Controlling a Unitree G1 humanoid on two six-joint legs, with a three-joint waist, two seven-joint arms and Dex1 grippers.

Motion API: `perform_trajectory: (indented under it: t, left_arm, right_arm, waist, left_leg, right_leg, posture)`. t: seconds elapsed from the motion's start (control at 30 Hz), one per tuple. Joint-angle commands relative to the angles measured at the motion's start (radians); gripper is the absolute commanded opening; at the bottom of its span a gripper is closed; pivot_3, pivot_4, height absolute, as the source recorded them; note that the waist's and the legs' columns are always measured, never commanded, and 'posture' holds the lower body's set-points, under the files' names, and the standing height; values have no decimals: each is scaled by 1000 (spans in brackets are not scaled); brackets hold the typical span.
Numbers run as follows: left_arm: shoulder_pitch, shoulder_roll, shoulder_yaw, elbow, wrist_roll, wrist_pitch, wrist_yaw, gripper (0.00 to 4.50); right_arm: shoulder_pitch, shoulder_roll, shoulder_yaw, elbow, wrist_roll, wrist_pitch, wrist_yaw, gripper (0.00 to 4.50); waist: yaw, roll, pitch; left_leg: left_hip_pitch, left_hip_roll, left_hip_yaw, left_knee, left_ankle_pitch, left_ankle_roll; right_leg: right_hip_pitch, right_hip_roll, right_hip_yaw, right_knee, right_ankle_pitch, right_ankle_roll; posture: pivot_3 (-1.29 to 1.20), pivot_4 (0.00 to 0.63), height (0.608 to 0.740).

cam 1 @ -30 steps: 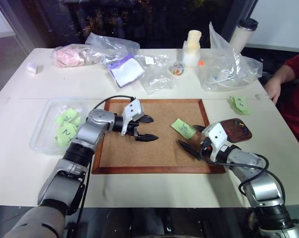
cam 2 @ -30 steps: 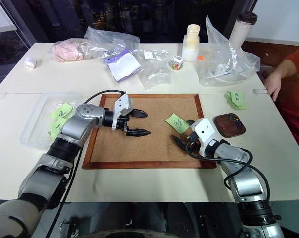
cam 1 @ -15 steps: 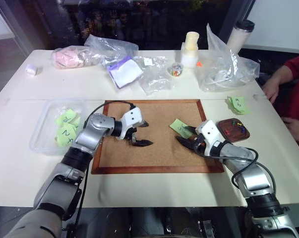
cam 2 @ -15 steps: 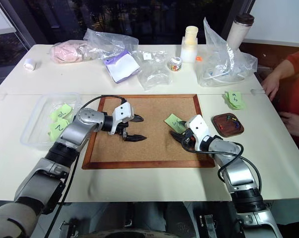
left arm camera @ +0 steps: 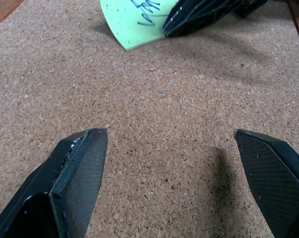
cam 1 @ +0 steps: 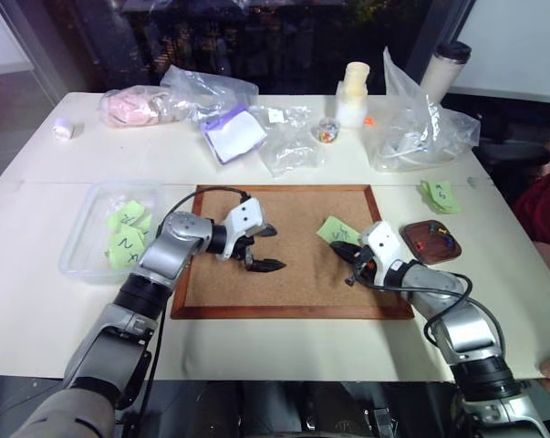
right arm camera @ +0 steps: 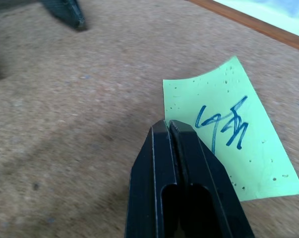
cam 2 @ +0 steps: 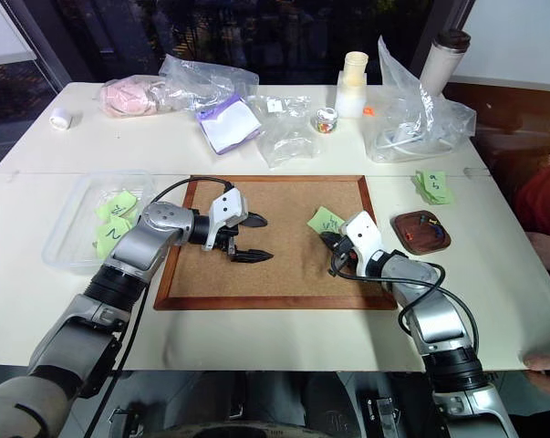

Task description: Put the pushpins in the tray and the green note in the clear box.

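Note:
The green note's near edge lies under my right gripper's closed fingers. I need to open them, pinch the note (right arm camera: pixel 188 106) and lift it up for my left gripper.
The green note (cam 1: pixel 334 229) lies slightly curled on the corkboard (cam 1: pixel 293 308), with blue writing and pinholes showing (right arm camera: pixel 223 134). My right gripper (right arm camera: pixel 168 126) is shut, and its tips close on the note's near edge. Hovering over the middle of the board is my left gripper (cam 1: pixel 268 248), which is open and holds nothing (left arm camera: pixel 170 134). The dark brown tray (cam 1: pixel 452 239) sits just right of the board and holds a few coloured pushpins (cam 1: pixel 431 239). The clear box (cam 1: pixel 85 246) stands left of the board and has several green notes (cam 1: pixel 124 233) in it.
Clear plastic bags (cam 1: pixel 284 146), a small jar (cam 1: pixel 326 129), a white bottle (cam 1: pixel 352 91) and a cup (cam 1: pixel 443 68) crowd the far side. A pad of green notes (cam 1: pixel 441 193) lies at the right. A person's red sleeve (cam 1: pixel 544 205) is at the right edge.
My right gripper has gone from open to shut at the note's edge. The left gripper stays open and has hardly moved. The person's hand has drawn back from the far right of the table, and fingers now rest on its near right edge.

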Motion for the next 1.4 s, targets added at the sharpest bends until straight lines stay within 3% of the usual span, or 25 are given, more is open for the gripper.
perform_trajectory:
  t: [0.03,0.23,0.27,0.3,0.43,0.8,1.0,1.1,1.33,1.4]
  left_arm:
    - [4,2,15,-29,-12,-17,-1,4500]
    - [6,-1,10,-24,-9,-27,-1,4500]
    - [6,-3,9,-24,-8,-28,0,4500]
    - [7,-4,8,-24,-8,-29,0,4500]
    - [10,-6,6,-30,-8,-30,-1,4500]
    - [17,-4,14,-42,-9,-27,7,4500]
    - [22,-7,19,-58,-17,-24,14,4500]
    - [21,-10,20,-58,-18,-26,18,4500]
    - [13,-12,20,-36,-8,-49,31,4500]
    - [10,-12,19,-26,-4,-56,35,4500]
  right_arm:
    - [26,21,-63,-103,83,-30,13,832]
    - [27,44,-117,-137,123,23,-49,3841]
    - [21,49,-130,-131,142,44,-55,4266]
    - [10,60,-150,-120,161,57,-68,4390]
    - [-30,80,-192,-71,219,109,-80,4390]
    - [-63,16,-13,183,5,30,-18,4390]
    - [-57,2,50,209,-57,52,-14,4390]
    - [-57,15,39,207,-44,43,-12,3619]
    - [-53,29,26,197,-26,19,-1,313]
    - [-52,34,20,194,-17,16,2,55]
  waist:
    - [-2,1,0]
    - [-3,1,0]
    - [-3,1,0]
    - [-3,1,0]
    - [-3,1,1]
    - [-4,1,1]
    - [-6,-1,-1]
    - [-6,-2,-3]
    - [-6,-2,-3]
    - [-4,-3,-3]
  left_leg:
    - [-2,0,0,0,0,0]
    - [-8,0,0,0,0,0]
    - [-9,0,0,0,0,0]
    - [-9,0,0,0,0,0]
    - [-9,0,0,0,0,0]
    - [-10,0,0,0,0,0]
    - [-8,1,0,0,0,0]
    - [-6,1,0,0,0,0]
    - [6,1,0,0,0,0]
    - [6,1,0,0,0,0]
  right_leg:
    - [-2,0,0,0,0,0]
    - [-9,0,0,1,0,0]
    - [-9,0,0,1,0,0]
    - [-9,0,0,1,0,0]
    - [-10,0,0,1,0,0]
    - [-10,0,0,1,0,0]
    - [-8,1,0,1,0,0]
    - [-7,1,0,1,0,0]
    - [6,1,0,0,0,0]
    - [6,1,0,0,0,0]
  posture:
    - [0,150,734]
    - [0,150,734]
    - [0,150,734]
    - [0,150,734]
    - [0,150,734]
    - [0,150,734]
    - [0,150,734]
    - [0,150,734]
    - [0,150,734]
    - [0,150,734]
